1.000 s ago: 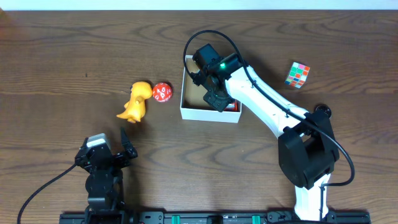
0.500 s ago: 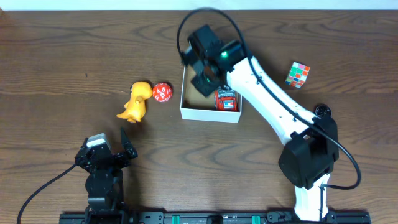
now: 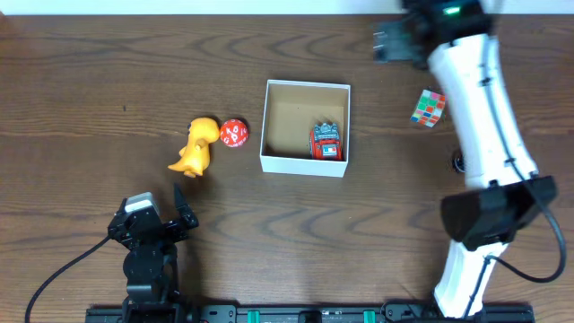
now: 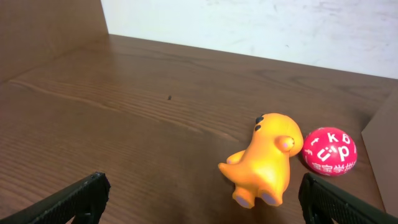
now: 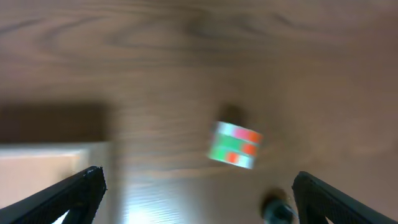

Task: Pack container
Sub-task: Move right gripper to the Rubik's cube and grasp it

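Note:
My right gripper needs to next close on opposite sides of the colourful cube [image 3: 429, 108] [image 5: 235, 145], which is lying out on the table, outside the container.
The container [image 3: 300, 164], a shallow white box with a brown inside, sits mid-table with a red toy car [image 3: 326, 142] in its right part. My right gripper [image 3: 387, 41] hangs open and empty near the far edge, up and right of the container. In the right wrist view a colourful cube [image 5: 235, 144] lies ahead of the right gripper [image 5: 199, 205], and a blurred container corner [image 5: 43, 180] shows at the left. My left gripper [image 3: 154, 215] rests open at the near left. In the left wrist view the left gripper [image 4: 202, 208] faces an orange dinosaur [image 4: 264, 158] and a red ball [image 4: 329, 149].
The orange dinosaur [image 3: 195, 146] and red ball [image 3: 234, 133] lie just left of the container. The colourful cube [image 3: 429, 107] lies to its right, beside my white right arm [image 3: 480, 99]. A pale wall [image 4: 261, 25] rises beyond the table's far edge.
My right gripper opened and left the red toy car in the container. The arm then rose and swung right toward the far edge. The left arm has not moved.

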{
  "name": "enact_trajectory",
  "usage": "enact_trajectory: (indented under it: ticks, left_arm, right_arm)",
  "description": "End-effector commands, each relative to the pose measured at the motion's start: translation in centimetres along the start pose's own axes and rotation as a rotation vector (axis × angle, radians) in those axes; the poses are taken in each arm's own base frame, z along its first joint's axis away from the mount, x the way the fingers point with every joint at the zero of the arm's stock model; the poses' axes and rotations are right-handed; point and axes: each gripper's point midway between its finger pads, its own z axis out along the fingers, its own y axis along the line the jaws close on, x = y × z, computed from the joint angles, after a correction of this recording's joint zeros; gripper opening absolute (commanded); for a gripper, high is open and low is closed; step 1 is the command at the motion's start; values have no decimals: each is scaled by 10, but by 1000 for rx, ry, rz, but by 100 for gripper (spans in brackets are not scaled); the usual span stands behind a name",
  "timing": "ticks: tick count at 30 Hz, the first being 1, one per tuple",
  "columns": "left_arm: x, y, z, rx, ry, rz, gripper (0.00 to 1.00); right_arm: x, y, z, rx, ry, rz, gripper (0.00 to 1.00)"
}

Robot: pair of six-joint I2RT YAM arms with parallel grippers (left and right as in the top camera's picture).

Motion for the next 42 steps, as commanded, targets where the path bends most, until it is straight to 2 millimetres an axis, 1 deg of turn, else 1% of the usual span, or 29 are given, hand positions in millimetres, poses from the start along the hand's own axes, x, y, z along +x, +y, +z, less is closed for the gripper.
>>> enact_trajectory:
  ticks: [1,5,7,10,13,23,29,32,34,38,42]
  left_arm:
    - [14,1,2,-3,42,22,98]
    - [14,1,2,-3,42,22,98]
    - [14,1,2,-3,42,22,98]
    - [14,1,2,-3,42,22,98]
    - [14,1,2,-3,42,22,98]
    - [14,1,2,-3,42,22,98]
    - [14,1,2,-3,42,22,98]
    - [14,1,2,-3,42,22,98]
    - [14,1,2,-3,42,22,98]
    - [14,1,2,-3,42,22,98]
    - [14,1,2,-3,42,22,98]
  right_arm:
    - [5,-35,20,1,67,141,97]
    - [22,-61,52,-17,170,248,98]
    - [32,-69,66,3,212,270,99]
    - [52,-73,87,29,285,284,99]
    - [66,-71,104,40,330,274,99]
    - [85,-59,136,32,350,251,99]
    - [96,-35,158,-78,354,270,99]
    - [100,-30,168,-83,341,263,98]
    - [101,-27,172,-86,333,259,94]
    - [101,-27,174,-72,321,252,92]
    - [101,-34,175,-25,310,244,92]
